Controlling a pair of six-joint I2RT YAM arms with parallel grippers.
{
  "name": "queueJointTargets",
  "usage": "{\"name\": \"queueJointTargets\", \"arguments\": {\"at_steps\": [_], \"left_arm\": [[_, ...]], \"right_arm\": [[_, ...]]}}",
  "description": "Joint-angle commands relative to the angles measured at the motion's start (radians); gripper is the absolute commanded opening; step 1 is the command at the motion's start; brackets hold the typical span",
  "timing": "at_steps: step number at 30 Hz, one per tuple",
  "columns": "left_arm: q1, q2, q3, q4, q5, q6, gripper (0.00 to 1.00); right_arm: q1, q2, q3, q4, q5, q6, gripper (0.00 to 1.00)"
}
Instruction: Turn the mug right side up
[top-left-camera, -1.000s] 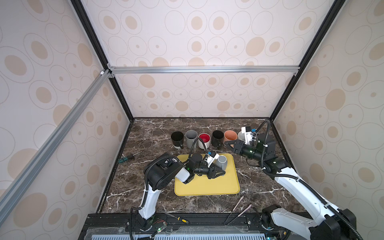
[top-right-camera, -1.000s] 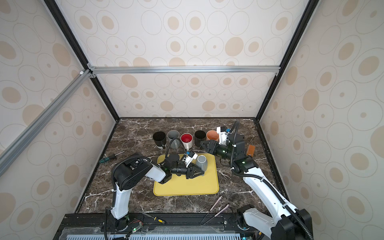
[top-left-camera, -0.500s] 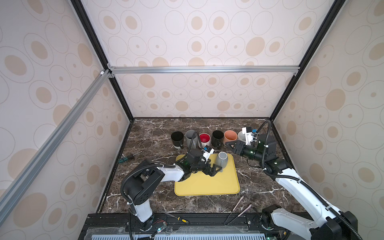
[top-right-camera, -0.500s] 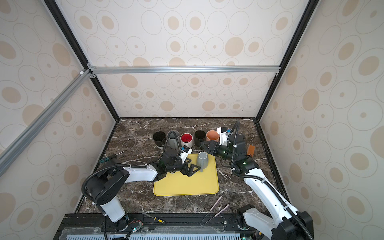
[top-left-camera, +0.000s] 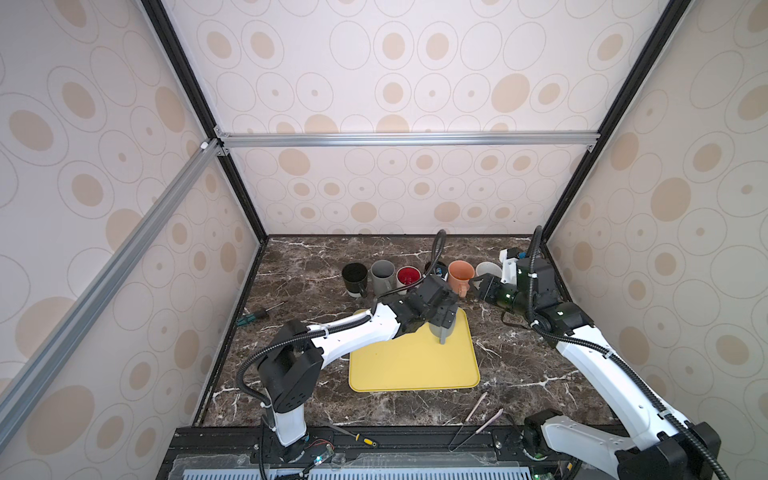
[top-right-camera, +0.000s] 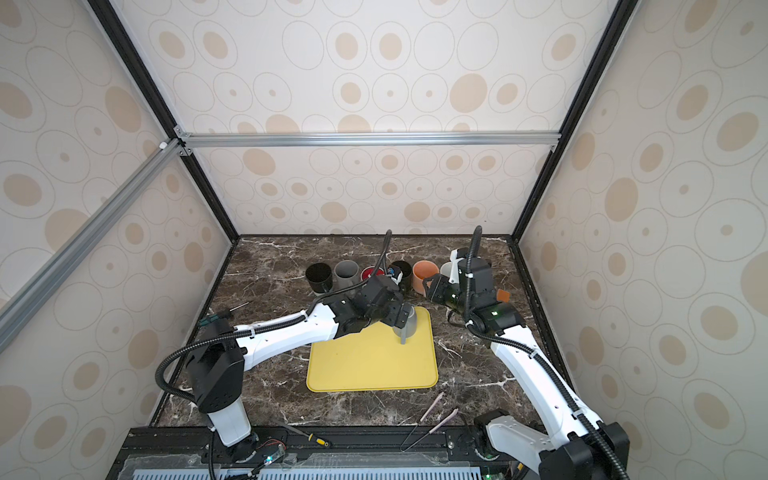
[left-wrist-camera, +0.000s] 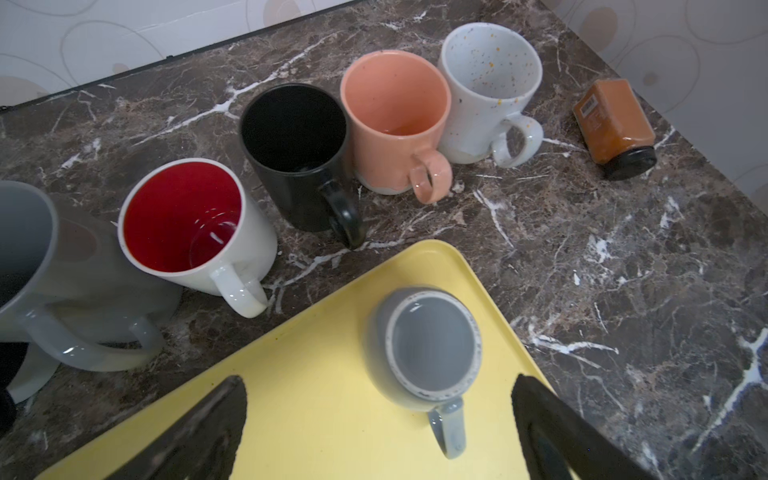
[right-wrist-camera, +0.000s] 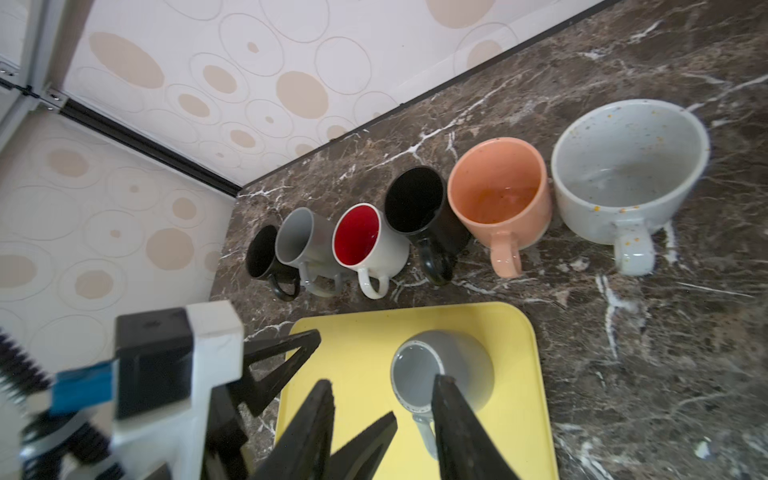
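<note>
I will use my left gripper to take the upside-down grey mug by its handle (left-wrist-camera: 449, 430), lift and tilt the mug, and bring the handle to my right gripper.
A grey mug (top-left-camera: 442, 328) (top-right-camera: 405, 322) stands on the back right corner of the yellow tray (top-left-camera: 411, 365). In the left wrist view the mug (left-wrist-camera: 424, 345) shows a flat grey face with a pale speckled ring on top, so its base is up. Its handle (left-wrist-camera: 449, 428) points to the table's front. My left gripper (top-left-camera: 440, 313) (left-wrist-camera: 378, 380) hangs just above it, open, both fingers clear of the mug. My right gripper (top-left-camera: 477, 287) (right-wrist-camera: 382, 380) hovers behind the tray's right corner, apart from the mug, its jaws partly apart and empty.
A row of upright mugs lines the back: black (top-left-camera: 354, 274), grey (top-left-camera: 382, 272), red-lined white (top-left-camera: 408, 275), another black (left-wrist-camera: 293, 137), peach (top-left-camera: 461, 272), speckled white (top-left-camera: 488, 269). An amber jar (left-wrist-camera: 611, 120) lies by the right wall. A screwdriver (top-left-camera: 259, 313) lies left; tongs (top-left-camera: 478, 409) lie at the front.
My left gripper has opened and let go of the grey mug, and its arm has stretched out and risen over it. The mug stays in the same spot. The right arm has moved a little to the right.
</note>
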Motion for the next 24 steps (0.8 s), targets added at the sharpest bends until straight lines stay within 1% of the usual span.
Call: {"name": "queueJointTargets", "arguments": {"at_steps": [1,5,6,7,9,16,24], "left_arm": [[-0.028,0.042,0.054,-0.225,-0.087,-0.078,0.99],[-0.034,0.055,0.065,-0.231,-0.052,-0.123,0.92],[-0.033,0.056,0.062,-0.224,-0.042,-0.131,0.88],[-0.033,0.056,0.061,-0.218,-0.035,-0.139,0.87],[-0.035,0.059,0.054,-0.202,-0.018,-0.149,0.81],[-0.044,0.064,0.059,-0.184,0.004,-0.159,0.76],[-0.06,0.118,0.092,-0.182,0.031,-0.163,0.71]], "right_arm": [[-0.013,0.0,0.008,-0.042,0.04,-0.03,0.42],[-0.016,0.003,0.005,-0.039,0.015,-0.034,0.42],[-0.046,0.001,0.001,-0.035,0.007,-0.033,0.42],[-0.052,0.001,-0.001,-0.032,0.001,-0.033,0.42],[-0.066,-0.001,-0.005,-0.029,-0.008,-0.035,0.42],[-0.085,-0.009,-0.011,-0.027,-0.03,-0.043,0.41],[-0.093,-0.011,-0.027,-0.012,-0.037,-0.039,0.41]]}}
